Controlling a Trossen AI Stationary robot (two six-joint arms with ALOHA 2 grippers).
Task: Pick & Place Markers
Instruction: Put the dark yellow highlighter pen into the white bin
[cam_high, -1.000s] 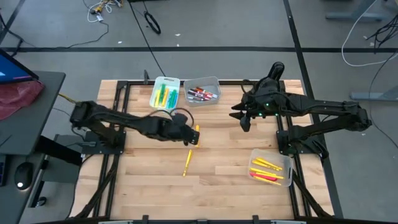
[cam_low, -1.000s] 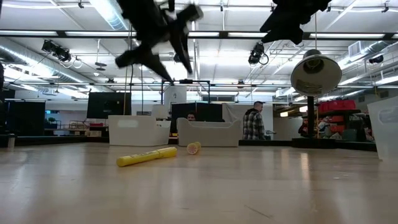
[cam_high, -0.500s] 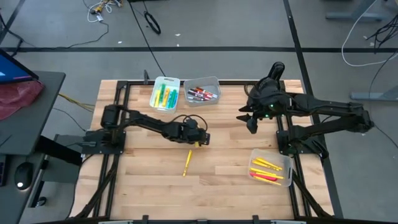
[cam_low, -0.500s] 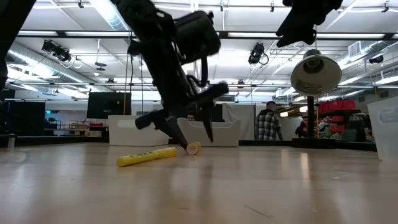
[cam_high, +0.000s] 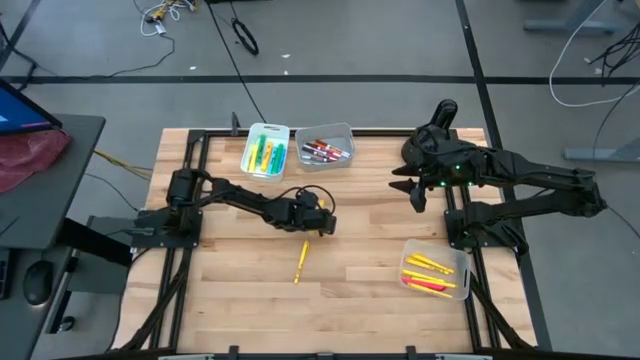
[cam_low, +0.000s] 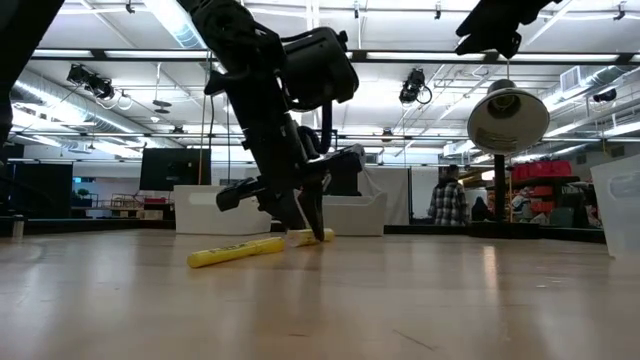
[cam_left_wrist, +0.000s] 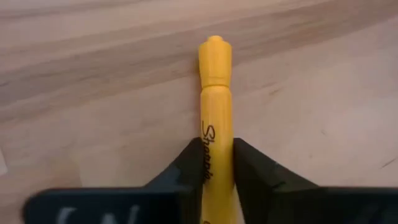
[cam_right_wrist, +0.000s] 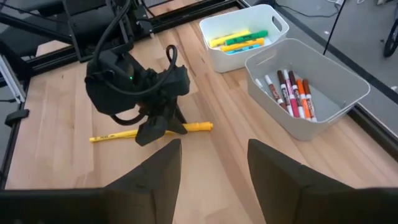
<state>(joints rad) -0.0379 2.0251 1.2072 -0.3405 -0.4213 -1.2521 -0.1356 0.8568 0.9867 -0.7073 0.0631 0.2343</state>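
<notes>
The robot's left gripper needs to release the yellow marker in the middle of the white bin (cam_high: 269, 157), among its green and yellow markers.
My left gripper (cam_high: 318, 229) is down at the table's middle, shut on a yellow marker (cam_left_wrist: 216, 93) that lies on the wood. This marker also shows in the right wrist view (cam_right_wrist: 199, 127). A second yellow marker (cam_high: 301, 262) lies loose on the table, nearer the front edge. My right gripper (cam_high: 415, 195) hangs open and empty above the table's far right part, its fingers wide apart in its wrist view (cam_right_wrist: 211, 168). My left gripper pinches the yellow marker's barrel (cam_left_wrist: 216, 163) between its two fingers, at the printed lettering. The fingers (cam_low: 312, 218) come down steeply from above, one on each side of the barrel. The marker lies on the table, its capped end (cam_left_wrist: 215, 55) sticking out past the fingers.
A white bin (cam_high: 266, 150) with green and yellow markers and a clear bin (cam_high: 324, 147) with red and orange ones stand at the far edge. A clear bin (cam_high: 434, 270) with yellow and pink markers stands at the near right. People show far behind the table in the low view.
My left gripper has gone down and toward the table's right and near edges onto the yellow marker, and its fingers have shut on it. My right gripper has drifted a little toward the table's right edge.
</notes>
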